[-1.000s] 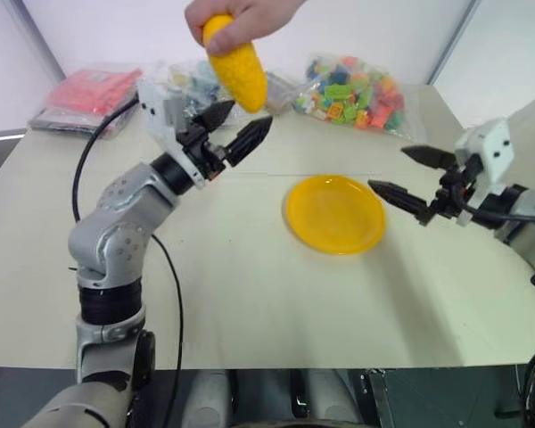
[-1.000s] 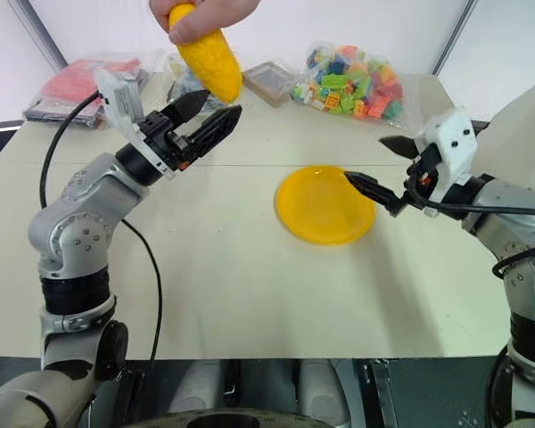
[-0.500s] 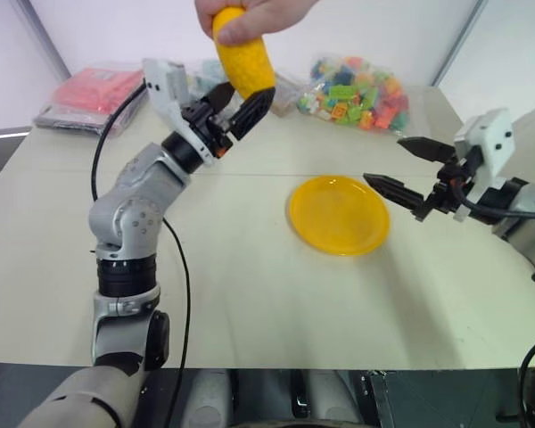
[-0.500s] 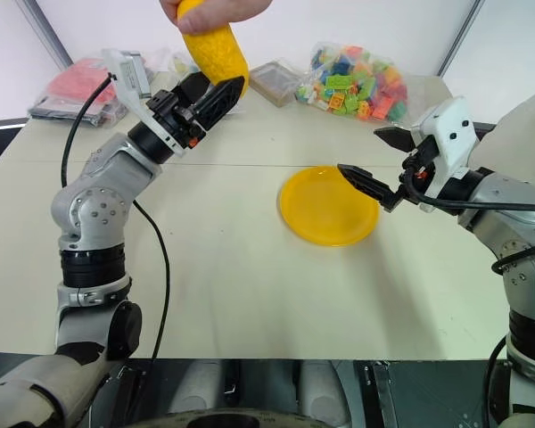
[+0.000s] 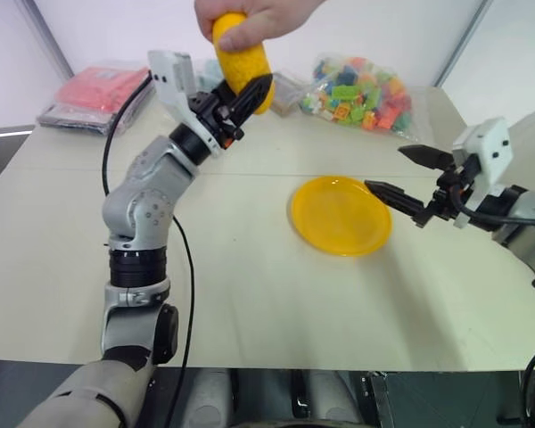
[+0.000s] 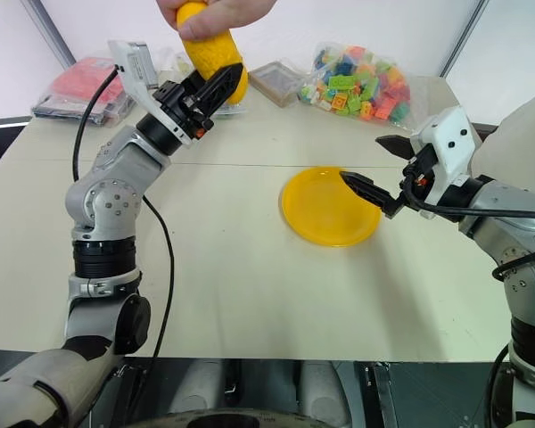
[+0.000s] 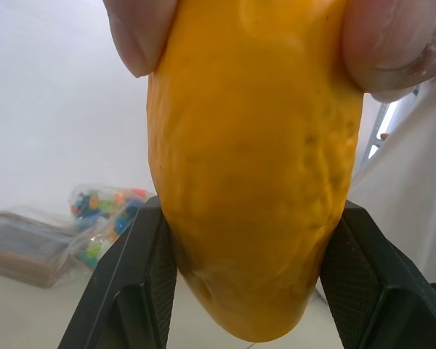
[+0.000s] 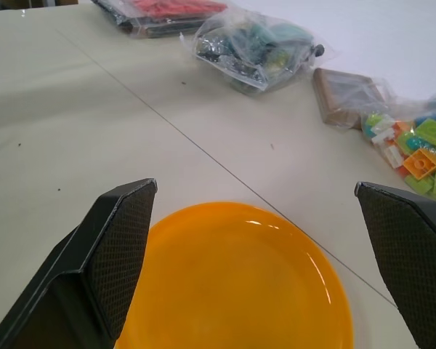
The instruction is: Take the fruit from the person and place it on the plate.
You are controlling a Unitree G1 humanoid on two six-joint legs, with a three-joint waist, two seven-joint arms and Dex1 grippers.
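My left gripper needs to put the yellow bumpy fruit down on the far part of the yellow-orange plate [image 5: 331, 191]. The fruit is now above the table's far side.
A person's hand [image 5: 254, 18] holds the yellow bumpy fruit [image 5: 243, 61] by its upper end above the far side of the table. My left gripper [image 5: 248, 89] reaches up to it and is shut on the fruit's lower half. In the left wrist view both black fingers [image 7: 149, 269] press against the sides of the fruit [image 7: 254, 182]. The yellow-orange plate [image 5: 341, 214] lies on the table right of centre, with nothing on it. My right gripper [image 5: 384, 168] hovers open at the plate's right edge, the plate [image 8: 240, 283] lying below its spread fingers.
A bag of coloured blocks [image 5: 361, 89] lies at the back right, a flat brown box [image 6: 272, 82] and a clear bag [image 8: 258, 47] at the back middle, and a red packet [image 5: 98, 94] at the back left. A black cable [image 5: 183, 267] hangs from my left arm.
My left gripper rose and moved forward to the fruit, then shut on its lower half. The person's hand keeps hold of the top. My right arm stayed put.
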